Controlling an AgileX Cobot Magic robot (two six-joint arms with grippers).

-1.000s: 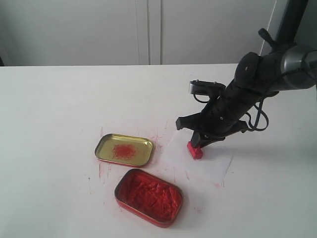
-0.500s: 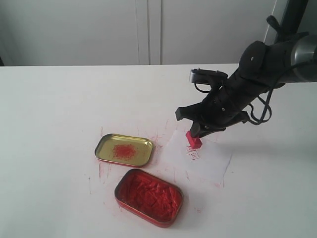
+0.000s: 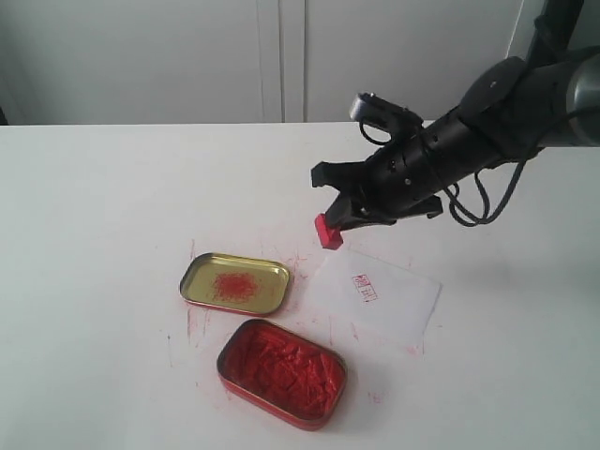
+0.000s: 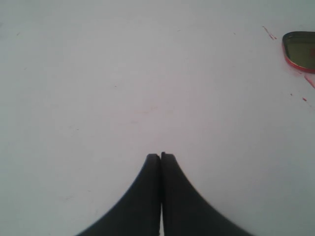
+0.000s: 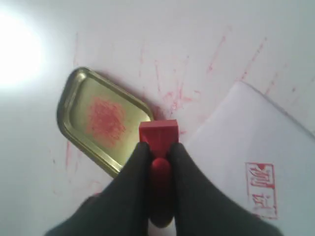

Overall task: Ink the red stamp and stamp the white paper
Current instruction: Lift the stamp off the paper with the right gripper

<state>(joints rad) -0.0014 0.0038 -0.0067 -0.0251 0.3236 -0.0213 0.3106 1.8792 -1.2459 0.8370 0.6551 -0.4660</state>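
Next, my right gripper lets go of the red stamp on the bare table [image 3: 297, 232] [image 5: 212, 46] just behind the gold lid's paper-side corner.
My right gripper [image 3: 339, 217] [image 5: 158, 147] is shut on the narrow handle of the red stamp [image 3: 327, 231] [image 5: 158, 135] and holds it in the air, above the table between the paper and the gold lid. The white paper [image 3: 373, 294] [image 5: 246, 147] lies flat on the table and carries a red rectangular stamp mark [image 3: 365, 287] [image 5: 261, 189]. The stamp is clear of the paper, up and to its left in the exterior view. My left gripper [image 4: 161, 156] is shut with nothing in it, over bare white table.
A gold tin lid [image 3: 235, 282] [image 5: 101, 118] with a red smear lies left of the paper. An oblong red ink-filled tin [image 3: 282, 371] sits near the front edge. Red scratches mark the tabletop [image 3: 112, 206] around them. A tin's edge [image 4: 300, 49] shows in the left wrist view.
The right gripper lifted the stamp off the paper and carried it up and to the left, leaving a red mark on the sheet. The left gripper is not seen earlier.
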